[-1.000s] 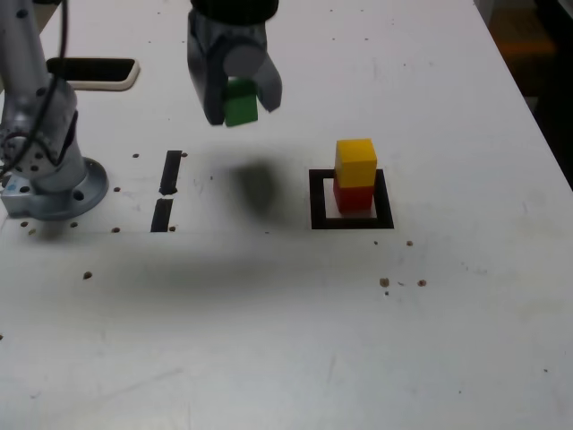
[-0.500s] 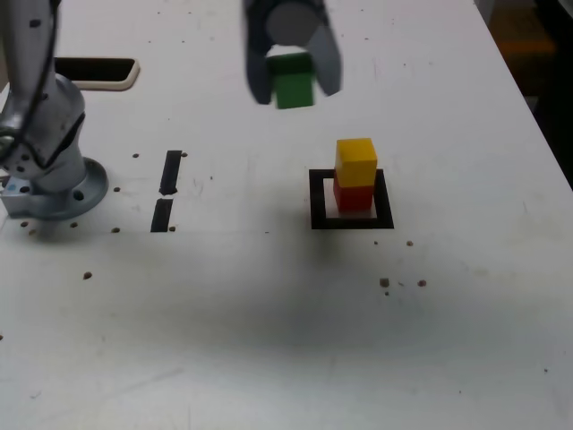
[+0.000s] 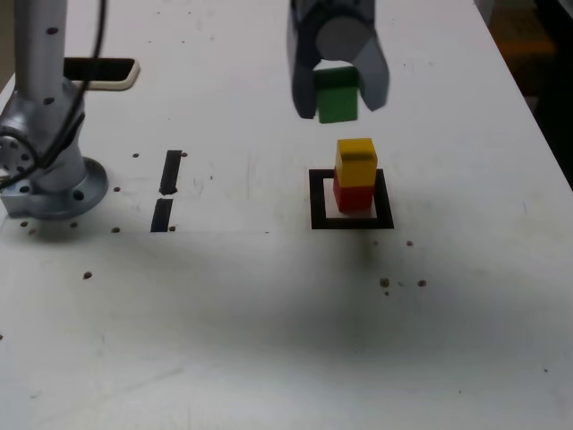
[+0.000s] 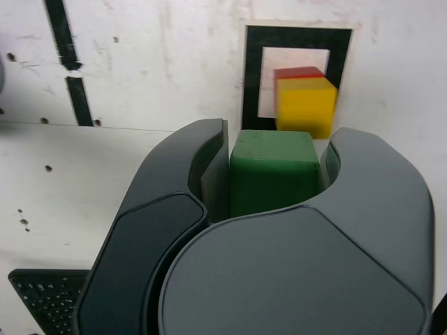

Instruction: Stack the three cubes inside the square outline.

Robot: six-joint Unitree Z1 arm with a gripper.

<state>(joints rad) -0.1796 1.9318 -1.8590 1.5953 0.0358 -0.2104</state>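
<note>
The green cube will be the highest in the stack when my gripper lets go of it on top of the yellow cube (image 3: 361, 142) (image 4: 307, 84).
My gripper (image 3: 337, 97) is shut on the green cube (image 3: 337, 94), held in the air just up and to the exterior view's left of the stack. The yellow cube (image 3: 355, 161) sits on the red cube (image 3: 354, 196), and both stand inside the square outline (image 3: 318, 199). In the wrist view the green cube (image 4: 274, 169) sits between both dark fingers (image 4: 206, 167), with the yellow cube (image 4: 306, 105), the red cube (image 4: 297, 72) and the square outline (image 4: 253, 77) beyond it.
The arm's grey base (image 3: 45, 170) stands at the exterior view's left. Two short black bar marks (image 3: 167, 188) lie between the base and the outline. A dark flat object (image 3: 98, 70) lies at the far left. Small dark specks dot the white table (image 3: 269, 340).
The gripper has carried the green cube toward the exterior view's right, from over the space between the bar marks and the outline to above the yellow-on-red stack. The stack has not moved.
</note>
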